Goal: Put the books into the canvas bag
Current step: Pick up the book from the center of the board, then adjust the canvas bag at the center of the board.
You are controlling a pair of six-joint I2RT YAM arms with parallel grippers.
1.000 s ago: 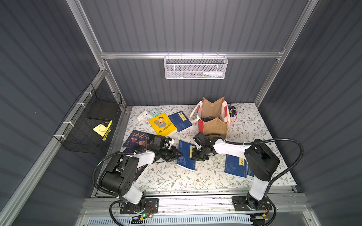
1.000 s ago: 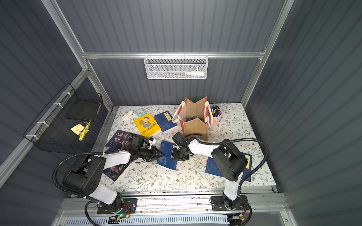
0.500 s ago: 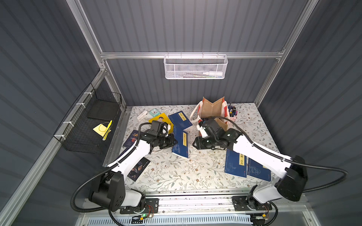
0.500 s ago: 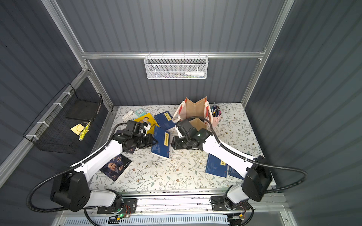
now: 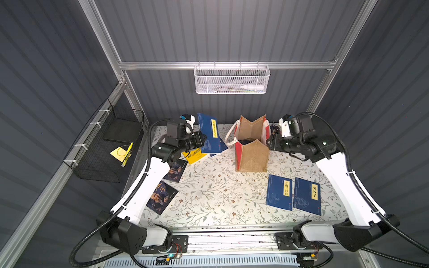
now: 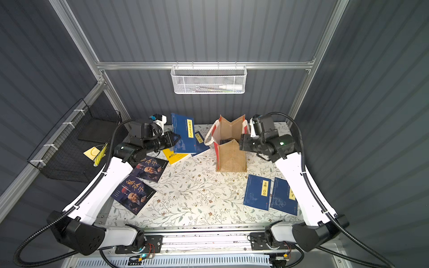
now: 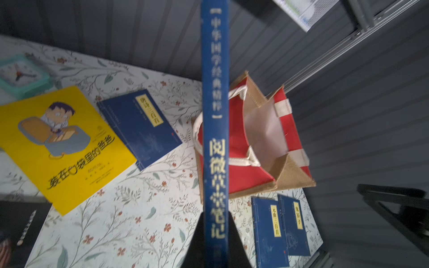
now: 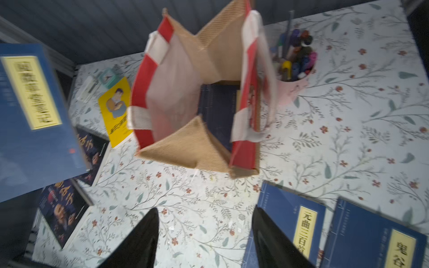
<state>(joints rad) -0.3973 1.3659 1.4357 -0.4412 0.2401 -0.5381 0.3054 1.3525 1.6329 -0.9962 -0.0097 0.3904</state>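
Note:
The opening of the canvas bag is unsupported while my left gripper has the blue book ready, so next my right gripper takes hold of the bag's nearest red rim (image 8: 245,84) to keep it steady.
My left gripper (image 5: 201,139) (image 7: 215,217) is shut on a blue book (image 5: 210,133) (image 7: 214,139), held upright by its spine above the table, left of the canvas bag (image 5: 251,153) (image 8: 185,143). The bag stands open with a dark book (image 8: 218,104) inside. Just off the bag's right panel, my right gripper (image 5: 269,142) (image 8: 204,208) hangs open and empty. Two blue books (image 5: 279,191) (image 5: 307,196) lie at the front right. A yellow book (image 5: 196,155), another blue one (image 6: 199,141) and two navy ones (image 6: 149,169) (image 6: 133,193) lie on the left.
A pink pen cup (image 8: 293,69) stands behind the bag on its right. A small teal clock (image 7: 21,74) sits at the back left. A black wire basket (image 5: 102,148) with a yellow note hangs on the left wall, a white mesh basket (image 5: 232,80) on the back wall.
The blue book has come up off the table and now stands upright in the left gripper. The right gripper let go of it, swung to the bag's right side and opened.

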